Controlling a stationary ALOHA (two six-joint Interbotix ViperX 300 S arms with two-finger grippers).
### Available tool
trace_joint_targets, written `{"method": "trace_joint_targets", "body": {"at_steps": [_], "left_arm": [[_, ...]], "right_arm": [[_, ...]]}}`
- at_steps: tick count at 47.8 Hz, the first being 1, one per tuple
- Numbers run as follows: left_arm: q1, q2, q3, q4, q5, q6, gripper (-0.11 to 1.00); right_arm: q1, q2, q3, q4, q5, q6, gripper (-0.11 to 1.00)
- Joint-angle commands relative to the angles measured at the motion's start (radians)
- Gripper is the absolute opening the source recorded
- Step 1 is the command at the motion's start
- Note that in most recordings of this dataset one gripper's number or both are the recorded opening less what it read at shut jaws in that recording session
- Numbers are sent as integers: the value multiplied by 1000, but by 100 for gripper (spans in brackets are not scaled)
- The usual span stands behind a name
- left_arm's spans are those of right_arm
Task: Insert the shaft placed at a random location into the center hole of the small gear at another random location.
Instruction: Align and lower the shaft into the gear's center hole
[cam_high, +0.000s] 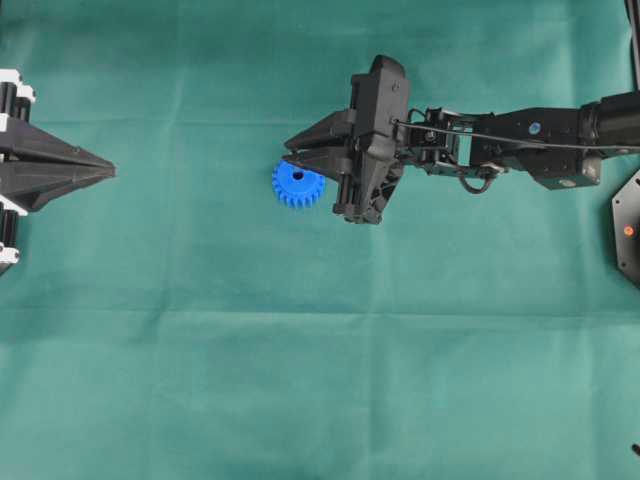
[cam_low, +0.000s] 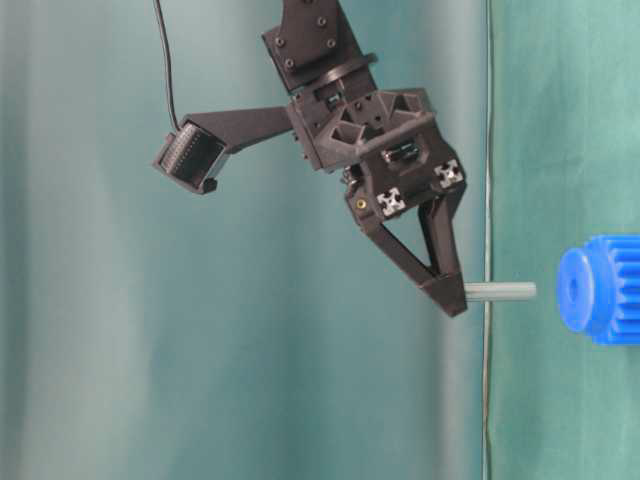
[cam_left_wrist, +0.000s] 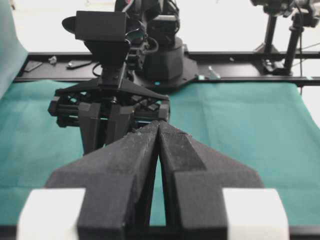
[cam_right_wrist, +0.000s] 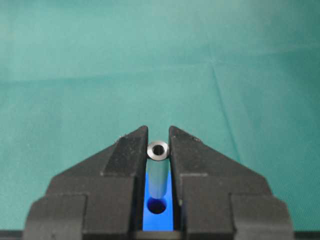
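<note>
I will let go of the shaft with my right gripper, upright in the dark center hole of the blue small gear (cam_high: 298, 176) (cam_right_wrist: 156, 205) below it.
The small gear (cam_high: 298, 185) is bright blue and lies on the green cloth, with its center hole (cam_high: 298, 176) facing up. My right gripper (cam_high: 290, 152) hovers over it, shut on the shaft (cam_low: 500, 291), a short grey pin. In the table-level view the shaft's free end points at the gear's hub (cam_low: 577, 288), with a small gap between them. In the right wrist view the shaft (cam_right_wrist: 158, 167) sits between the fingers, lined up just above the hole (cam_right_wrist: 157, 205) in the gear (cam_right_wrist: 157, 222). My left gripper (cam_high: 108, 170) is shut and empty at the far left, and also shows in the left wrist view (cam_left_wrist: 158, 125).
Green cloth (cam_high: 320, 380) covers the table. The right arm (cam_high: 520, 140) reaches in from the right edge. A black mount (cam_high: 628, 225) sits at the right edge. A black rail (cam_left_wrist: 235, 55) runs along the cloth's far side in the left wrist view.
</note>
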Motion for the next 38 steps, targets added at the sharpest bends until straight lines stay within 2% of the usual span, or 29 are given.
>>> {"method": "trace_joint_targets", "body": {"at_steps": [1, 15, 38], "left_arm": [[2, 3, -25, 3, -12, 0, 0], [3, 3, -26, 3, -12, 0, 0], [3, 3, -25, 3, -12, 0, 0]], "right_arm": [[5, -12, -9, 0, -18, 8, 13], [5, 41, -9, 3, -67, 8, 13], [5, 64, 2, 3, -78, 12, 13]]}}
